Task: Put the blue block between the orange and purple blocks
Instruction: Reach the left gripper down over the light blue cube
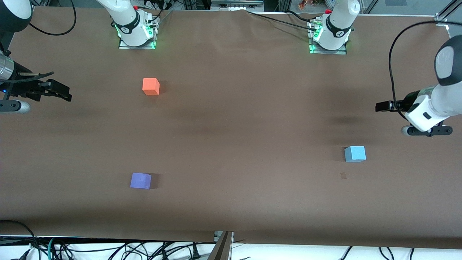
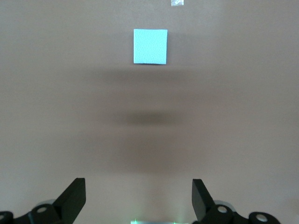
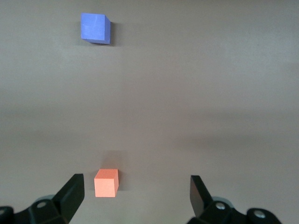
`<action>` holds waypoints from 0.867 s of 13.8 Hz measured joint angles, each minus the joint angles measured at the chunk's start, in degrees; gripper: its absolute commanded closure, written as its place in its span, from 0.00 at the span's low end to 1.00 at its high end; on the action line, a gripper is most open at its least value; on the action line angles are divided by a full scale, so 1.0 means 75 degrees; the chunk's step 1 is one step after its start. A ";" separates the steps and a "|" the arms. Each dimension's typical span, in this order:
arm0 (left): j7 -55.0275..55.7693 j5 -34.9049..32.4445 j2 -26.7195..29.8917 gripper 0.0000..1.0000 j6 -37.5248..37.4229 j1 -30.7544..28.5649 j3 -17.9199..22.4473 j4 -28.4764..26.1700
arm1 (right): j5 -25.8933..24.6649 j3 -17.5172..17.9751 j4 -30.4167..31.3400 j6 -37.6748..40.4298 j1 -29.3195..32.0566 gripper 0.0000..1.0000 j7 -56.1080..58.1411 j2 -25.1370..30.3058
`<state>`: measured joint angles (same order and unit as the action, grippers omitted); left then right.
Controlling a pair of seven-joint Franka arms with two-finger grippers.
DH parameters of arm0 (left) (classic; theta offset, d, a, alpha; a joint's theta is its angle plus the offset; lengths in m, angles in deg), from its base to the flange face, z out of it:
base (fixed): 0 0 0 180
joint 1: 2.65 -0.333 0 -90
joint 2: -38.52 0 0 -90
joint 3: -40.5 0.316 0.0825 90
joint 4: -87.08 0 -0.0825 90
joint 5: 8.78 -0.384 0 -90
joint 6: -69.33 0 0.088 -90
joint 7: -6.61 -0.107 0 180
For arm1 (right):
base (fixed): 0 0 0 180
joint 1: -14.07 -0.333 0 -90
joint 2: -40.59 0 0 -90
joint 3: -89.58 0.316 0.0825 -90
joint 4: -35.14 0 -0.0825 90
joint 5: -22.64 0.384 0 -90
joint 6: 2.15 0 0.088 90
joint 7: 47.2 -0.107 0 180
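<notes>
The blue block near the small dark mark is next for my left gripper, which should move down and close on the blue block's opposite sides (image 1: 355,154) (image 2: 150,46).
The blue block (image 1: 355,154) lies on the brown table toward the left arm's end; it also shows in the left wrist view (image 2: 150,45). The orange block (image 1: 151,86) lies toward the right arm's end, close to the right arm's base. The purple block (image 1: 140,180) lies nearer to the front camera than the orange one. Both show in the right wrist view, orange (image 3: 106,183) and purple (image 3: 95,28). My left gripper (image 1: 382,106) is open and empty, held high at the left arm's end of the table (image 2: 138,196). My right gripper (image 1: 63,93) is open and empty, held high at the right arm's end (image 3: 138,196).
A small dark mark (image 1: 343,176) sits on the table just nearer to the front camera than the blue block. The two arm bases (image 1: 135,30) (image 1: 330,36) stand along the table's back edge. Cables (image 1: 144,249) hang off the front edge.
</notes>
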<state>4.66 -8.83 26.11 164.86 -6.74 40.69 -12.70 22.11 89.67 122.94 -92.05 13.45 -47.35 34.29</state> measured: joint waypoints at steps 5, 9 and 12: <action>-0.0065 0.0017 -0.0016 0.00 0.3300 0.0052 -0.0129 -0.2249 | 0.0000 0.0000 0.0000 0.0000 0.0000 0.00 0.0000 0.0000; -0.0065 0.0017 -0.0466 0.00 0.4841 0.0068 -0.0220 -0.2730 | 0.0000 0.0000 0.0000 0.0000 0.0000 0.00 0.0000 -0.0001; -0.0066 0.0017 -0.0955 0.00 0.5839 0.0044 -0.0208 -0.2724 | 0.0002 -0.0001 0.0000 -0.0001 0.0000 0.00 0.0000 -0.0001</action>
<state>4.17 -8.70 18.95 208.65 -6.41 39.13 -33.13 22.12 89.66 122.93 -92.05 13.45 -47.35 34.28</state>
